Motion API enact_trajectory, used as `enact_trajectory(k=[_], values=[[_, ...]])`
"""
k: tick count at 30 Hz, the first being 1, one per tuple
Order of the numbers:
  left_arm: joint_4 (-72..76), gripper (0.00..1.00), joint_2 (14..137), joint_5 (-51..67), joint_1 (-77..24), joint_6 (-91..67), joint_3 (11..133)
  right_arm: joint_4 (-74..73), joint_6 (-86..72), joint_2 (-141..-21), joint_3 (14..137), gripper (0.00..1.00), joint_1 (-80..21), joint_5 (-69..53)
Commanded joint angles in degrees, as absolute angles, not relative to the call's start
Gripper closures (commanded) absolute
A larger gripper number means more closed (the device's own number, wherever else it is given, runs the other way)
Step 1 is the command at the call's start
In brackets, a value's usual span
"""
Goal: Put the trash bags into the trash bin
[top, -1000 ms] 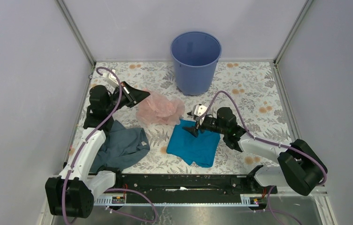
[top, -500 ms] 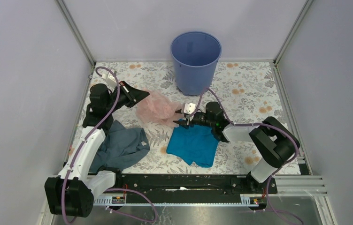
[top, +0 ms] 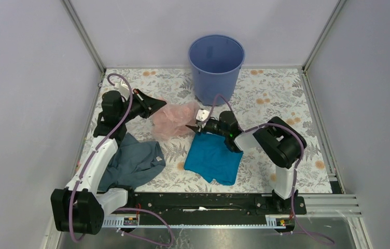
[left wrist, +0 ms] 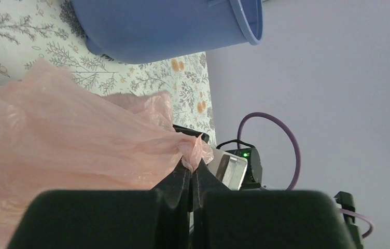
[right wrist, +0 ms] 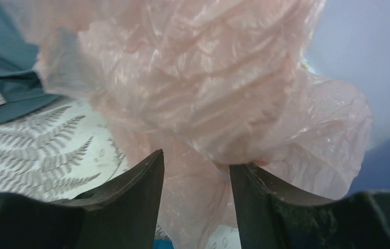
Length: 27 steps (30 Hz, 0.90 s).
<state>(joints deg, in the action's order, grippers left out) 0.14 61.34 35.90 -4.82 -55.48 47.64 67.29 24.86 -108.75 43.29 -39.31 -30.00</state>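
The pink trash bag is bunched up off to one side of the blue bin, so the robot's right gripper needs to pinch the bag's near edge (top: 171, 137) and pull it across.
A crumpled pink trash bag (top: 175, 120) lies on the flowered table in front of the blue trash bin (top: 216, 67). My left gripper (top: 157, 105) is shut on the bag's left edge. In the left wrist view a twist of pink film (left wrist: 195, 150) sticks out past the closed gripper (left wrist: 192, 168). My right gripper (top: 190, 127) is at the bag's right edge, open. In the right wrist view the bag (right wrist: 198, 78) fills the middle of the frame and loose film hangs between the spread fingers of the gripper (right wrist: 195, 166).
A teal cloth (top: 213, 158) lies under the right arm. A grey-blue cloth (top: 133, 163) lies by the left arm. The bin (left wrist: 167, 26) stands at the back wall, behind the bag. Grey walls close in both sides.
The right arm has swung left, off the teal cloth and up to the bag's right edge, its jaws narrowing a little. The left gripper has barely moved and keeps hold of the bag.
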Motion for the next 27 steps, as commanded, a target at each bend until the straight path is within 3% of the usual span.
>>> enact_trajectory(k=[1,3,11,19,27], values=[[5.89,1.0,63.29,36.07,-4.75,-62.45,47.75,71.85,29.68,-113.14,49.21,0.47,-40.57,-24.92],[9.67,1.0,64.0,37.81,-4.75,-65.47,46.67,73.05,31.71,-115.47,51.07,0.53,-41.22,-23.26],[8.85,1.0,62.42,36.42,-3.53,-68.18,46.31,78.06,36.32,-122.18,55.75,0.99,-42.65,-23.06],[3.41,1.0,60.38,28.35,3.74,-72.39,44.3,73.07,30.25,-107.72,40.21,1.0,-42.67,-26.72],[-0.5,1.0,69.79,24.61,4.66,-80.29,44.53,62.73,20.93,-97.94,34.25,1.0,-45.98,-32.94]])
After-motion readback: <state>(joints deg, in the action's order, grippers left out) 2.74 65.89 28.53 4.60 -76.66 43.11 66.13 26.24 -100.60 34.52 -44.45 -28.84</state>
